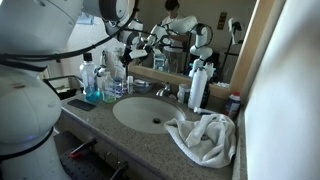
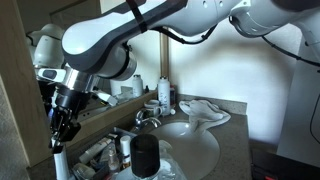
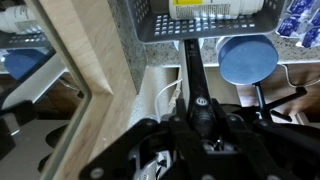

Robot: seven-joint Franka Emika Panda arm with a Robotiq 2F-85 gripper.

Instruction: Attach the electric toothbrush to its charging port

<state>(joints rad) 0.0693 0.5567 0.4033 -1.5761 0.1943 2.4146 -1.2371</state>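
Observation:
My gripper is to let go of the electric toothbrush on the white charging port point(image 1: 126, 76) point(image 3: 189, 46) beside the grey basket.
In the wrist view my gripper point(image 3: 200, 122) is shut on the black handle of the electric toothbrush point(image 3: 193, 75). The handle's round button faces the camera and its far end points toward a grey perforated basket point(image 3: 190, 22). A white cable point(image 3: 166, 96) hangs past the counter's edge just left of the handle. I cannot make out the charging port itself. In an exterior view the gripper point(image 2: 62, 128) points down at the counter's end by the mirror, with a white piece point(image 2: 58, 165) below it. In an exterior view the gripper point(image 1: 128, 52) is among the bottles.
A blue round lid or dish point(image 3: 248, 60) sits right of the handle. The mirror's wooden frame point(image 3: 95, 70) is close on the left. A black cylinder point(image 2: 146, 155), the sink point(image 1: 150, 112), a crumpled white towel point(image 1: 205, 138) and several bottles point(image 1: 92, 78) crowd the counter.

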